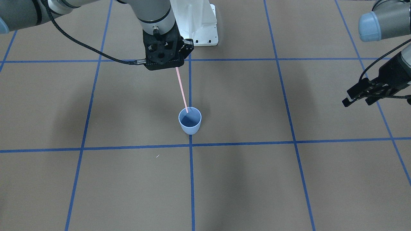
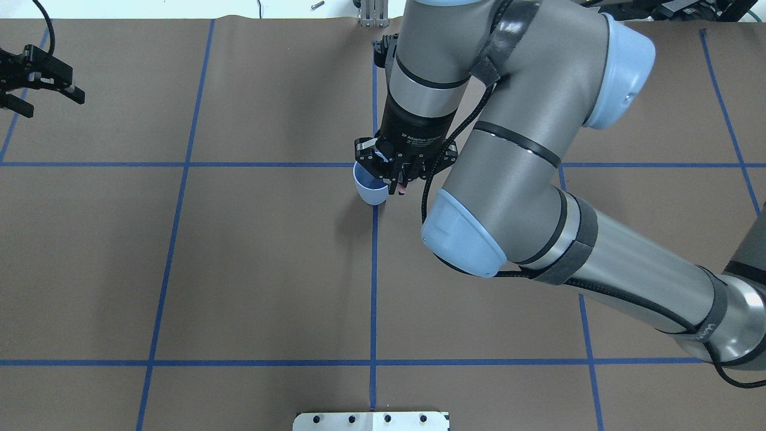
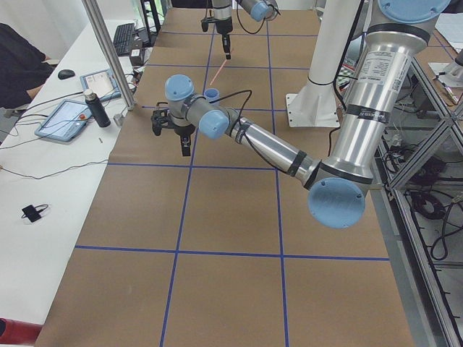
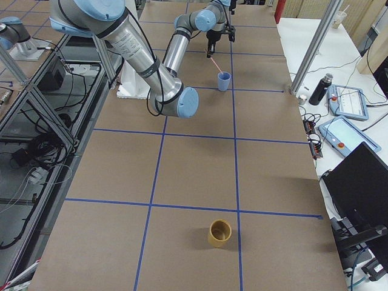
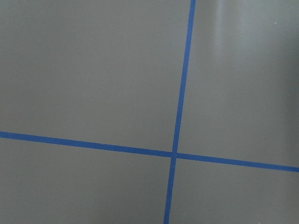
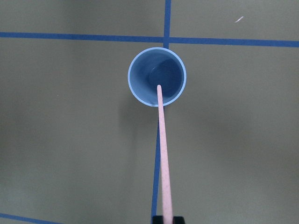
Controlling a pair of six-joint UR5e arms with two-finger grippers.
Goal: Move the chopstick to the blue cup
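The robot's right gripper will release the chopstick inside the blue cup (image 1: 191,124) (image 6: 159,55), against the side of the cup nearest the tape crossing.
The blue cup (image 1: 189,122) stands upright on a blue tape line, just beside a crossing near the table's middle. It also shows in the right wrist view (image 6: 157,77) and the overhead view (image 2: 366,190). My right gripper (image 1: 177,66) hangs above and beside it, shut on the top end of the thin pink chopstick (image 1: 181,89). The chopstick (image 6: 163,154) slopes down, its lower tip over the cup's mouth at about rim height. My left gripper (image 1: 357,102) is open and empty, far off at the table's side (image 2: 52,103).
A brown-yellow cup (image 4: 219,233) stands at the table's end on my right. Blue tape lines (image 1: 190,166) grid the brown table. The white robot base (image 1: 199,22) is behind the right gripper. A side bench holds tablets and a bottle (image 4: 319,89).
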